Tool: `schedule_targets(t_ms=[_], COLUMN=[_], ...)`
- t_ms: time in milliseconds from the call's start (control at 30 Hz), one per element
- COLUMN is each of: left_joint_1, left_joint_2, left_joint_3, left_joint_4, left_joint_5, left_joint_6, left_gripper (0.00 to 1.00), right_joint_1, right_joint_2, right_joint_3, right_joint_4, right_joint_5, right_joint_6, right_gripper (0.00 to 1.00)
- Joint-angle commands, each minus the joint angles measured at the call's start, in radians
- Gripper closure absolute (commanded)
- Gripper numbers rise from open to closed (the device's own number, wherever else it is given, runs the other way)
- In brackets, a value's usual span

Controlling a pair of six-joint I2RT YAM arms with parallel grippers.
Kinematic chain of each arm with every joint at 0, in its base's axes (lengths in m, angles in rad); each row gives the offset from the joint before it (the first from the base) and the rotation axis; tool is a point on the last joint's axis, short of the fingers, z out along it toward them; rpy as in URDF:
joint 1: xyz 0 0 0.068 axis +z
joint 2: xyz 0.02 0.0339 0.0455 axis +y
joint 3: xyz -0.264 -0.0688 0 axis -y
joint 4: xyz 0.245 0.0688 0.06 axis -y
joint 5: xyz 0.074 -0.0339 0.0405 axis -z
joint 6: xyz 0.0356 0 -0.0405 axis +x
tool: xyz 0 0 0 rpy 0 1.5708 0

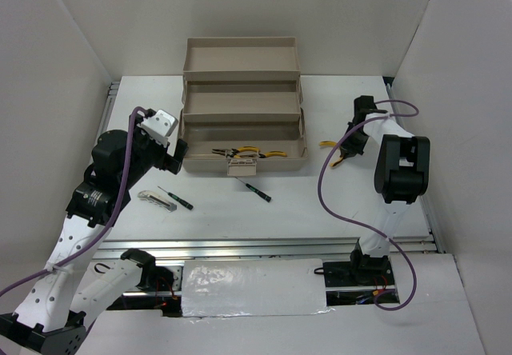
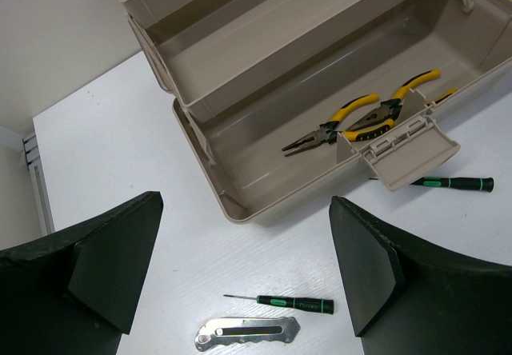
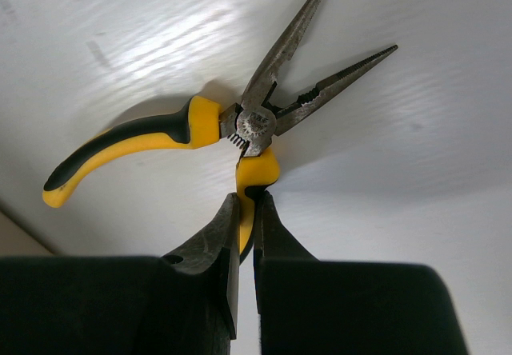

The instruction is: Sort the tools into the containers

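Observation:
My right gripper is holding the pliers. It will put them down in the beige toolbox's lowest level (image 1: 273,144), just behind the other pliers.
The beige toolbox (image 1: 242,83) stands open at the back, its stepped tiers showing in the left wrist view (image 2: 240,59) too. Two yellow-and-black pliers (image 1: 244,153) lie in the lowest tier (image 2: 352,123). My right gripper (image 1: 350,149) is shut on one handle of a third pair of pliers (image 3: 240,123), right of the box. My left gripper (image 1: 174,161) is open and empty by the box's left front corner. One screwdriver (image 2: 292,302) and the grey metal tool (image 2: 246,333) lie below it. A second screwdriver (image 1: 254,189) lies in front of the box.
A small beige latch flap (image 2: 404,151) hangs open at the box's front wall. White walls close in the table on three sides. A metal rail (image 1: 264,247) runs along the near edge.

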Motion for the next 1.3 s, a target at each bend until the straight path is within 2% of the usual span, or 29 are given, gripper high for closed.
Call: schedule_targets(t_ms=[0, 167, 367, 533, 667, 700, 767, 933, 1000, 1033, 1067, 1133, 1200, 1233, 1267], left_joint_1=[0.007, 0.007, 0.01, 0.014, 0.02, 0.023, 0.031, 0.086, 0.112, 0.12, 0.132, 0.145, 0.158, 0.161, 0.171], left_joint_2=[-0.017, -0.026, -0.024, -0.024, -0.03, -0.03, -0.03, -0.026, -0.023, -0.02, -0.017, -0.012, -0.015, -0.018, -0.018], left_joint_3=[0.042, 0.021, -0.007, -0.016, -0.019, -0.019, -0.022, -0.033, -0.035, -0.033, -0.033, -0.035, -0.044, -0.048, -0.053], left_joint_4=[0.033, 0.052, 0.064, 0.076, 0.078, 0.081, 0.079, 0.092, 0.098, 0.098, 0.098, 0.096, 0.102, 0.107, 0.11], left_joint_5=[0.011, 0.018, 0.017, -0.003, -0.026, -0.032, -0.032, -0.066, -0.061, -0.057, -0.048, -0.046, -0.023, -0.021, -0.015], left_joint_6=[0.017, -0.006, -0.039, -0.062, -0.078, -0.082, -0.096, -0.162, -0.176, -0.215, -0.222, -0.228, -0.23, -0.228, -0.227], left_gripper=[0.01, 0.01, 0.01, 0.01, 0.01, 0.01, 0.01, 0.01, 0.01, 0.01, 0.01, 0.01, 0.01, 0.01, 0.01], right_joint_1=[-0.093, -0.185, -0.144, 0.057, 0.295, 0.382, 0.46, 0.649, 0.701, 0.744, 0.767, 0.797, 0.832, 0.841, 0.856], right_joint_2=[-0.085, -0.258, -0.469, -0.66, -0.794, -0.808, -0.832, -0.791, -0.777, -0.767, -0.753, -0.69, -0.664, -0.65, -0.642], right_joint_3=[0.004, 0.012, 0.013, -0.031, -0.099, -0.129, -0.154, -0.175, -0.249, -0.279, -0.322, -0.336, -0.361, -0.416, -0.448], right_joint_4=[-0.069, -0.112, -0.111, 0.006, 0.194, 0.231, 0.32, 0.437, 0.613, 0.755, 0.815, 0.9, 0.987, 1.094, 1.159], right_joint_5=[-0.064, -0.136, -0.176, -0.057, 0.072, 0.126, 0.183, 0.27, 0.348, 0.379, 0.413, 0.48, 0.488, 0.465, 0.456], right_joint_6=[-0.054, -0.178, -0.332, -0.453, -0.585, -0.661, -0.746, -1.01, -1.154, -1.209, -1.298, -1.349, -1.407, -1.442, -1.531], right_gripper=[1.0, 1.0, 1.0, 1.0, 1.0, 1.0, 1.0, 1.0, 1.0, 1.0, 1.0, 1.0, 1.0, 1.0, 1.0])
